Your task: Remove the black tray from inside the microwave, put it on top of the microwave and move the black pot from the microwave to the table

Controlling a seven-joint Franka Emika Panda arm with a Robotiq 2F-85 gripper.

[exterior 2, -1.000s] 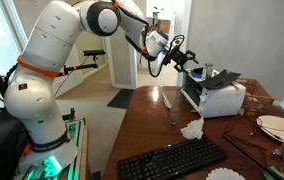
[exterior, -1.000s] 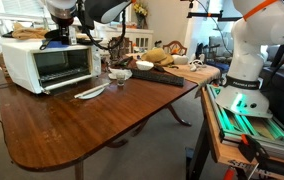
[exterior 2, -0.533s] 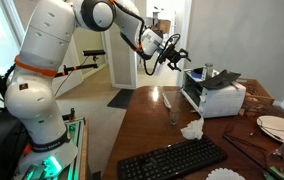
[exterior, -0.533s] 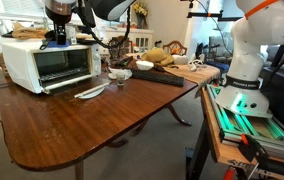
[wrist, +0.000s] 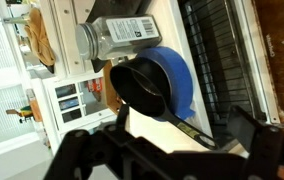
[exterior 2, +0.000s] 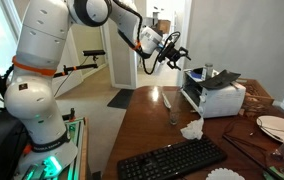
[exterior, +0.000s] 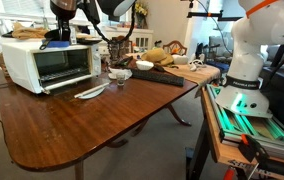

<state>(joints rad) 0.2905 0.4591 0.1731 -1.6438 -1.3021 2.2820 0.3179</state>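
Next, my gripper goes to the black pot's handle [exterior: 63,31] [wrist: 182,124], close to the pot's body, and grabs it there.
The white toaster oven [exterior: 44,65] stands at the far end of the wooden table [exterior: 92,125] and also shows in an exterior view [exterior 2: 217,97]. On its top lie the black tray [wrist: 220,60], a small black pot [wrist: 140,85] with a long handle resting on a blue piece [wrist: 180,75], and a jar [wrist: 117,35]. The tray also shows on top in an exterior view [exterior 2: 225,77]. My gripper [wrist: 182,120] hangs open and empty above the pot's handle. It is in the air above the toaster oven in both exterior views [exterior: 62,14] [exterior 2: 172,50].
A white bowl [exterior: 119,74], a plate with a knife [exterior: 90,92] and clutter sit beside the toaster oven. A keyboard [exterior 2: 172,160], a crumpled tissue [exterior 2: 192,128] and a glass [exterior 2: 174,115] lie on the table. The green-lit robot bench [exterior: 247,110] stands alongside.
My gripper has risen and drawn back a little from the toaster oven's top. It stays open and empty. The tray and pot have not moved.
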